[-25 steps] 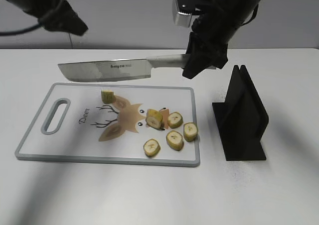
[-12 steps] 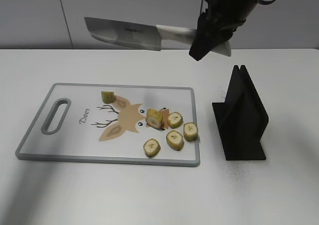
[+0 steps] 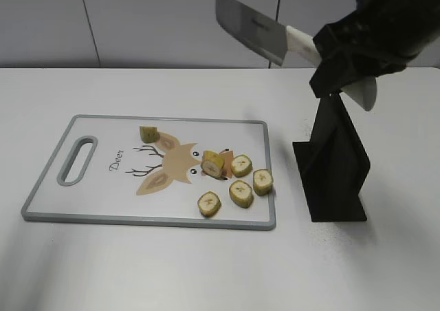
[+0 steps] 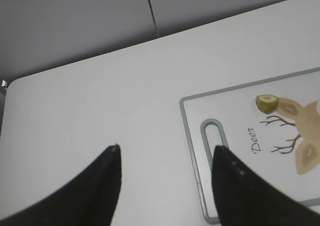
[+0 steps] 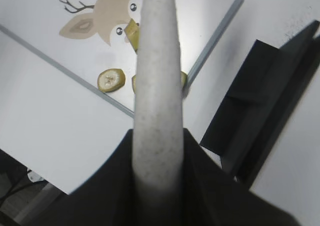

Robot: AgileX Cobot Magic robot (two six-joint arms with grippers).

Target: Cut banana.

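Observation:
The knife will go down into the slot of the black knife stand (image 3: pixel 356 144) (image 5: pixel 262 141) from my right gripper, with its handle sticking out.
The banana (image 3: pixel 148 133), a stubby yellow-green end chunk, lies at the far middle of the cutting board (image 3: pixel 41 208); it also shows in the left wrist view (image 4: pixel 266 103). My right gripper (image 3: pixel 337 63) is shut on the pale handle (image 5: pixel 157 86) of the knife (image 3: pixel 251 27), held high above the black stand, blade pointing up and left. My left gripper (image 4: pixel 166 151) is open and empty above the bare table, left of the board's handle slot (image 4: pixel 214 136); it is out of the exterior view.
An upright dark-spotted chunk (image 3: pixel 214 164) and several thick round slices (image 3: pixel 240 190) lie at the board's right end. A black knife stand (image 3: pixel 333 163) stands right of the board and also shows in the right wrist view (image 5: pixel 260 101).
My right gripper has carried the knife up and to the right, from above the board to above the black stand. The left arm has left the exterior view.

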